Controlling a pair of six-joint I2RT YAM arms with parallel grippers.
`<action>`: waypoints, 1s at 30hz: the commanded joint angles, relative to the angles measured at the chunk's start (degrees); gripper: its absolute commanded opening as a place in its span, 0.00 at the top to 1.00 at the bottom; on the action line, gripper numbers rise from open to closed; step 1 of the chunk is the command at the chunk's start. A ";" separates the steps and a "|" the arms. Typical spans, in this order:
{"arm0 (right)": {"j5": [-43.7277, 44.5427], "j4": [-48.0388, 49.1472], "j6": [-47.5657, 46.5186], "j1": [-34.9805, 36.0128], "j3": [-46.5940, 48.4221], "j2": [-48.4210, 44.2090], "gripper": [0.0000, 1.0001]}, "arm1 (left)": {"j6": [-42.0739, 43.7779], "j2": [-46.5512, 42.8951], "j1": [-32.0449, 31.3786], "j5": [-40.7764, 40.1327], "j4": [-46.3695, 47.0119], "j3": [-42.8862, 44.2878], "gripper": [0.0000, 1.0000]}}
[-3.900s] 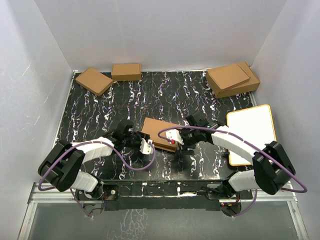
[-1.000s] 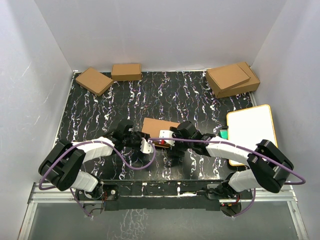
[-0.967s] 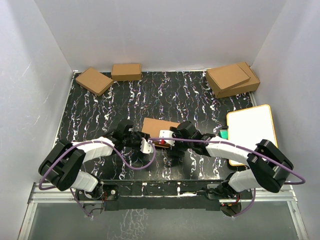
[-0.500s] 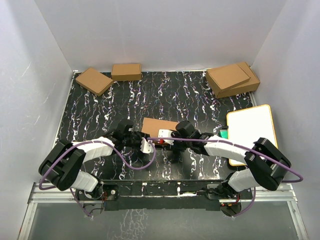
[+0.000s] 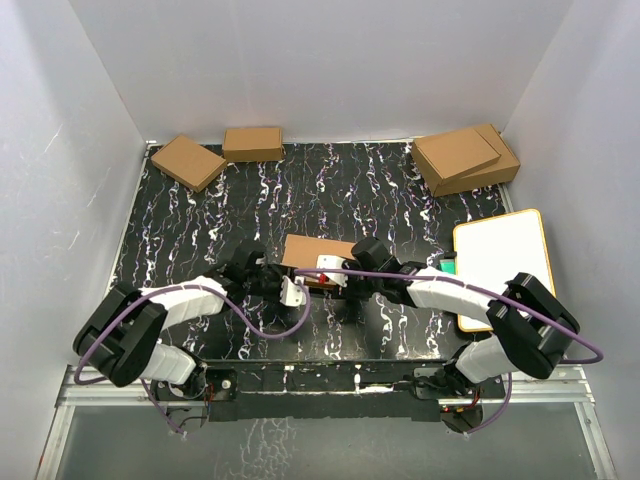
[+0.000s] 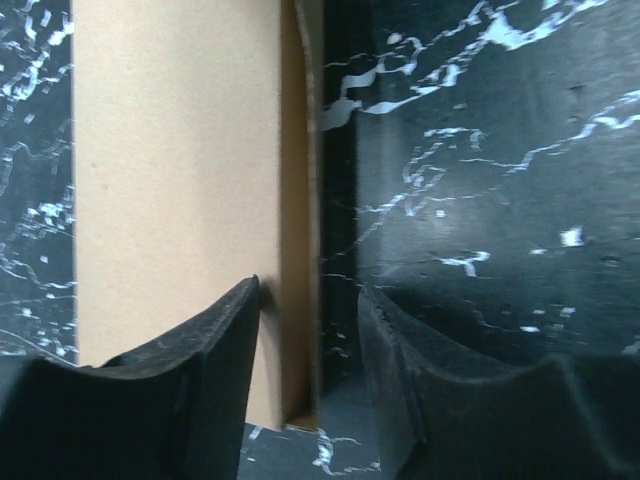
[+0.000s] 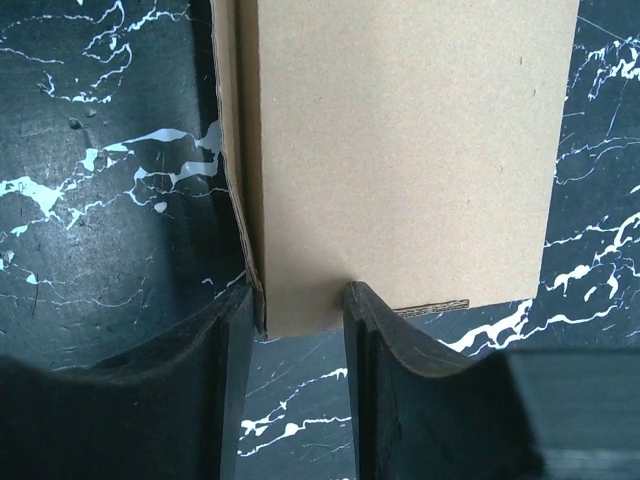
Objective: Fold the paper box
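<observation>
The side of the paper box gapes from its top panel inside my left gripper's wide fingers. Next, I pinch both together with that gripper at the box's near corner [image 6: 300,408] before turning the box.
The paper box [image 5: 316,250] lies flat and closed at the table's middle, a thin brown cardboard mailer. My left gripper [image 5: 288,278] is at its near left corner. In the left wrist view the gripper [image 6: 310,290] straddles the box's [image 6: 170,180] side wall: one finger is over the top panel, the other stands off the wall with a dark gap. My right gripper [image 5: 335,282] is at the near edge beside it. In the right wrist view the gripper [image 7: 297,292] has closed on the box's [image 7: 400,150] near corner, one finger against the side wall and one on the top panel.
Two small brown boxes [image 5: 188,161] [image 5: 252,143] lie at the back left. Two larger stacked brown boxes [image 5: 465,158] sit at the back right. A white board with an orange rim [image 5: 500,262] lies at the right, a small green object [image 5: 447,267] beside it. White walls surround the table.
My right gripper has moved left along the box's near edge and its jaws have narrowed onto the corner. The left gripper has stayed put, while the box has turned slightly and shifted a little left.
</observation>
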 commanded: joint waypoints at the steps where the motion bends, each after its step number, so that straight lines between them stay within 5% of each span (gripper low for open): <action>1: -1.93 -0.48 1.81 -1.10 1.78 1.14 0.79 | -1.88 -5.72 -0.59 2.83 -5.05 -2.55 0.52; 7: -3.28 -1.19 1.48 -1.32 2.06 1.23 0.79 | -0.75 -11.79 -0.59 -2.31 -4.17 -6.18 0.27; 14: -4.20 -1.72 0.85 -1.33 2.14 1.23 0.79 | -1.25 -6.65 -0.04 -6.10 -0.47 -5.08 0.24; 21: -4.60 -1.99 0.64 -1.34 2.15 1.40 0.80 | -3.72 -2.21 0.89 -7.61 0.27 -2.11 0.37; 30: -4.86 -2.36 0.40 -1.33 2.24 1.58 0.80 | -3.45 -0.32 0.91 -8.71 -0.65 -1.34 0.76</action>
